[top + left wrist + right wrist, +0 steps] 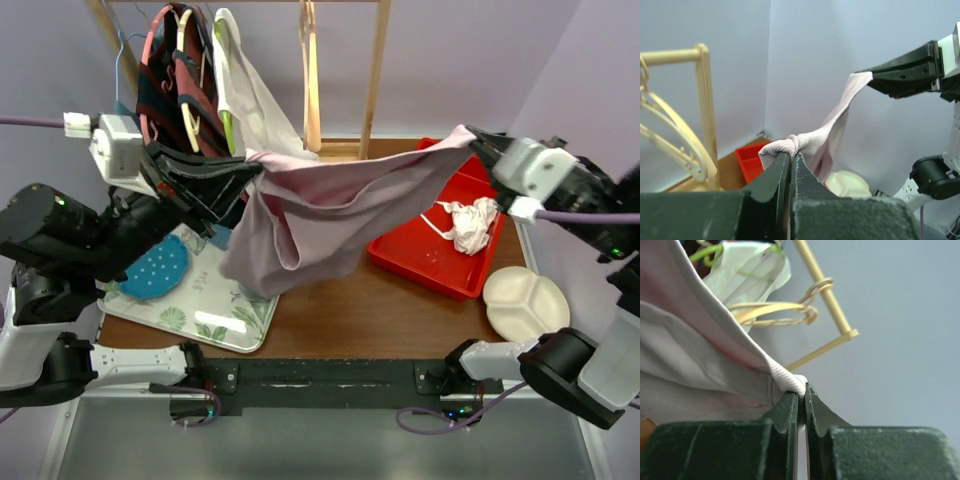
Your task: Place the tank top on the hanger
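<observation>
My right gripper is going to release the mauve-pink tank top. It will let it go on the table (332,325) in between the floral tray and the red tray.
The mauve-pink tank top (320,210) hangs stretched in the air between both grippers, above the table. My left gripper (250,168) is shut on a bunched strap (805,142) at its left end. My right gripper (470,142) is shut on the ribbed strap edge (785,377) at its right end; the body of the top sags below. The pale wooden hanger (312,80) hangs on the rack behind the top, between the two grippers. It also shows at the left of the left wrist view as the hanger (670,135), and up in the right wrist view as the hanger (775,310).
A red tray (410,262) holds a small white-and-pink garment (470,222). A white divided plate (525,300) lies near the right arm. A floral tray (215,320) with a blue item (155,270) sits at the left. Dark clothes (175,85) and a white shirt (250,90) hang on the rack.
</observation>
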